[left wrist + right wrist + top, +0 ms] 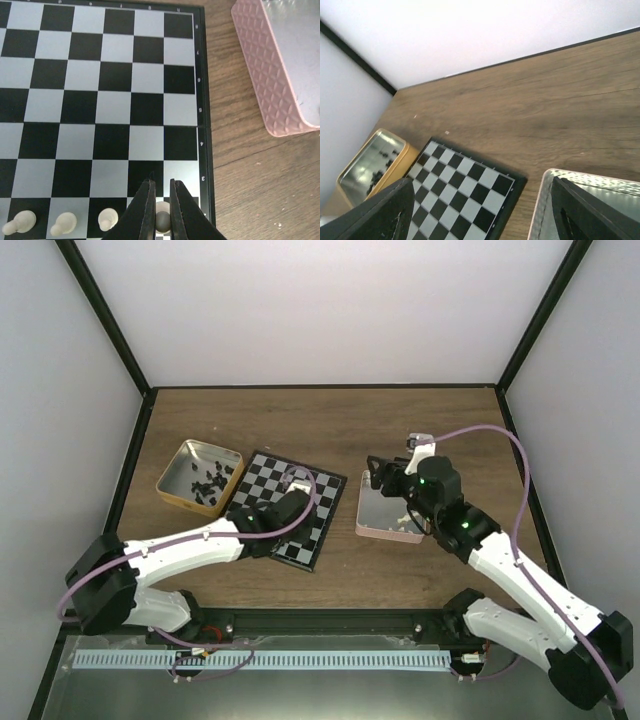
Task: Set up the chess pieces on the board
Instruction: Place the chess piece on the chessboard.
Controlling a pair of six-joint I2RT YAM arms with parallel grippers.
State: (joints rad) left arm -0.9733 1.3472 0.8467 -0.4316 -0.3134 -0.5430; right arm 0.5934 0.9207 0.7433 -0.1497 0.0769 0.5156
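The robot's left gripper will put the cream pawn down on the white square (298,542) (146,215) beside the row of cream pawns.
The chessboard (262,472) lies at centre-left, also in the left wrist view (115,80) and the right wrist view (460,190). My left gripper (296,490) is low over the board's near right corner. In its wrist view the gripper (160,183) is shut on a cream pawn (162,221) held in the air above the board. Three more cream pawns (62,224) stand in a row to its left. My right gripper (385,475) is open and empty above the pink tin (385,530), its fingers (380,215) spread wide. Black pieces (205,480) lie in the gold tin (175,465).
The pink tin (270,75) sits just right of the board with a strip of bare wood between them. The gold tin (375,160) touches the board's far left side. White walls with black frame rails enclose the table.
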